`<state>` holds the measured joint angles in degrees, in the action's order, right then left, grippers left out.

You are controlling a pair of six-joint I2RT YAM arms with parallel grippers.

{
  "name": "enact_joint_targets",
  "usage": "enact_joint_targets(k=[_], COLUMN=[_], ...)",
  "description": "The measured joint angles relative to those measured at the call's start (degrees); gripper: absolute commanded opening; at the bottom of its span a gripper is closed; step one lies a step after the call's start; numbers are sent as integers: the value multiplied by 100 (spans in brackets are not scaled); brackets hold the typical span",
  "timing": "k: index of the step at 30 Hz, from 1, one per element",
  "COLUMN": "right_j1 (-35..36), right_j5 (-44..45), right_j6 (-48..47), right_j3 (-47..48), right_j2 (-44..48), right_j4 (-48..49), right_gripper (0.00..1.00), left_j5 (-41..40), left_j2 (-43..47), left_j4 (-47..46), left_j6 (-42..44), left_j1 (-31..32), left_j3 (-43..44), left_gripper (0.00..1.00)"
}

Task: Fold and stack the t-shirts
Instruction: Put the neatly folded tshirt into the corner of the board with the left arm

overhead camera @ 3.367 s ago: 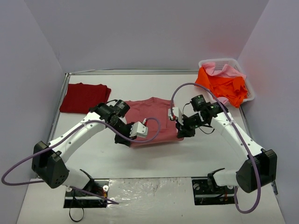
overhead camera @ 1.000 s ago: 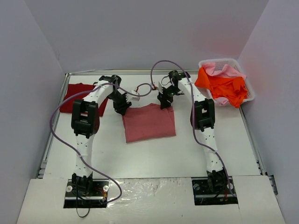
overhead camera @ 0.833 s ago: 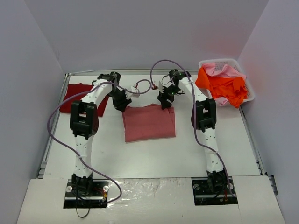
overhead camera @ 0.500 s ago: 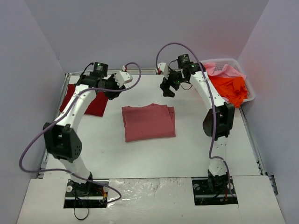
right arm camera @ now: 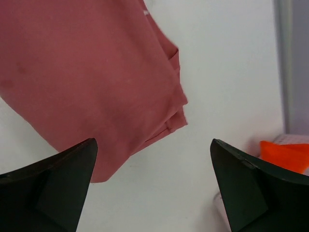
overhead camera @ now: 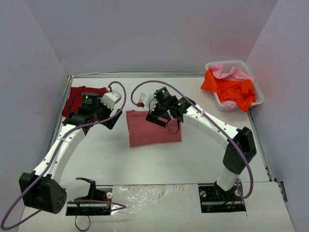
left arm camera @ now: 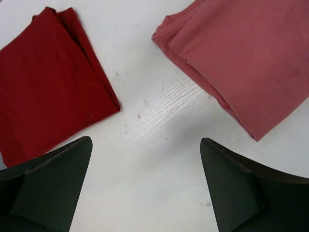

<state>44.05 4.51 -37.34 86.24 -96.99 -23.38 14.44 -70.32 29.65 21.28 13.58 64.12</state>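
Note:
Next, I move my left gripper to the rose-red t-shirt's side edge [overhead camera: 128, 127] [left arm camera: 208, 91] facing the crimson t-shirt and close it around the middle of that edge.
A muted rose-red t-shirt [overhead camera: 153, 129] lies folded into a rectangle mid-table, also seen in the wrist views [left arm camera: 246, 58] [right arm camera: 96, 72]. A dark crimson t-shirt [overhead camera: 77, 96] [left arm camera: 48, 87] lies folded at the far left. My left gripper [overhead camera: 112, 117] [left arm camera: 145, 142] hangs open over bare table between these two shirts, holding nothing. Over the rose shirt's far edge my right gripper [overhead camera: 161, 117] [right arm camera: 153, 142] stands open and empty, with a folded corner of the shirt just ahead of its fingers. An orange t-shirt [overhead camera: 232, 88] [right arm camera: 285, 154] and a light pink one [overhead camera: 231, 72] sit heaped in the basket.
The white lattice basket [overhead camera: 258, 94] stands at the far right corner, against the right wall. Grey walls close in the table on three sides. A metal rail [overhead camera: 60, 113] runs along the left edge beside the crimson shirt.
Both grippers have opened and let go of the rose shirt's far edge. Both arms then rose and swung back toward me. The shirt has stayed folded in place.

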Motion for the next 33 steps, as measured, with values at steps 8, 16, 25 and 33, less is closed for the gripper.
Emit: enact_joint_targets(k=[8,16,25,33], right_j1=[-885,498,1401,1705], right_j5=[-688,-804,-774,-778], right_j6=[850,1016,1071,1075], right_j3=[-669,-157,957,1375], right_j2=[-85,-1034,-2133,-2907], right_j4=[33,-125,-313,-586], right_gripper=[58,59,56,52], left_j5=[284,1047,1543,1899], left_j2=[566,470,501,452], left_j4=[-581,-734,-573,-374], left_j6=[-1025,-1937,-2175,-2232], left_j1=[-1386,-2767,-3473,-3873], left_j3=[-396,-487,-487,-487], left_gripper=[94,94,94,94])
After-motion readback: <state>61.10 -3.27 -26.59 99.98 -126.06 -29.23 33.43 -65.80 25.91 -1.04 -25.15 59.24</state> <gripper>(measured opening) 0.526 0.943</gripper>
